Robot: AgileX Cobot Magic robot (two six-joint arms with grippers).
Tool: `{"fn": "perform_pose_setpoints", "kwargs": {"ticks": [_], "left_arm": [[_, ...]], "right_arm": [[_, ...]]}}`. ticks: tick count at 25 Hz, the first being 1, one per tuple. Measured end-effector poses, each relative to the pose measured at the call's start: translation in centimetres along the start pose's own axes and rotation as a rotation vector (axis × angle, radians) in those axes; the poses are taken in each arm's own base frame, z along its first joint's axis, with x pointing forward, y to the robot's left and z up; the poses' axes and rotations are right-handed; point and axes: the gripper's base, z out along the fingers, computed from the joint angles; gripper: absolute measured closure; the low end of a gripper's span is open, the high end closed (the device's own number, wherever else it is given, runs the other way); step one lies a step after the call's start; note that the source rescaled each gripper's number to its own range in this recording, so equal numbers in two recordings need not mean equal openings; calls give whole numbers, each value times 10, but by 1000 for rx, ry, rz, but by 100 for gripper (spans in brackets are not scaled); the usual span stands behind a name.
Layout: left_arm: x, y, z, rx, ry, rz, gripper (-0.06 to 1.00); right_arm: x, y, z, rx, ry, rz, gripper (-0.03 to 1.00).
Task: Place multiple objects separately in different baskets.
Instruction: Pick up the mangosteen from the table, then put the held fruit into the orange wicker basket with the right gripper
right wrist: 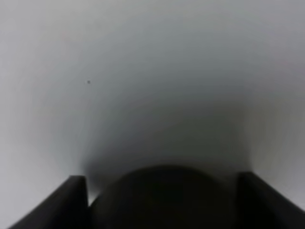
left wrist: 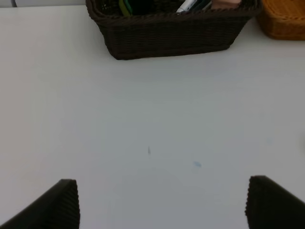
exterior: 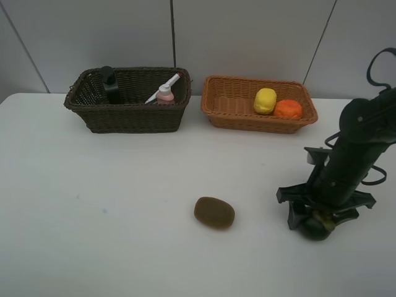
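Note:
The robot's right gripper will release the mangosteen in the tan basket, on the basket's bare bottom beside the lemon (exterior: 240,105).
A dark mangosteen (exterior: 314,229) lies on the white table at the front right. My right gripper (exterior: 322,218) stands straight down over it. In the right wrist view the mangosteen (right wrist: 162,198) fills the space between the two wide-set fingers, gripped on both sides. A brown kiwi (exterior: 214,212) lies free at the middle front. The dark brown basket (exterior: 127,117) holds a green pump bottle (exterior: 111,85), a pink bottle (exterior: 165,94) and a marker (exterior: 171,81). The tan basket (exterior: 235,117) holds a lemon (exterior: 265,100) and an orange (exterior: 288,109). My left gripper (left wrist: 162,205) is open over bare table.
Both baskets stand side by side at the table's back edge, in front of a grey panelled wall. The left arm is outside the high view. In the left wrist view the dark basket (left wrist: 167,33) lies well ahead of the fingers.

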Motion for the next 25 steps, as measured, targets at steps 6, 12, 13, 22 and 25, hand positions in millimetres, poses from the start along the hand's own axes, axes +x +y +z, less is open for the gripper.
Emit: {"fn": "perform_pose_setpoints", "kwargs": {"ticks": [6,12,13,22,25], "left_arm": [[0,0,0,0,0,0,4],[0,0,0,0,0,0,4],[0,0,0,0,0,0,4],[0,0,0,0,0,0,4],[0,0,0,0,0,0,4]], "right_arm": [[-3,1,-2,2,6,-4,69],[-35,11,-27,-17,-31,-11,69],[-46,15,-39,-27,-70,-14,69],[-146,47,-157,-129,-519,-86,69],[-179,58,-174,-165,-607,-92,69]]}}
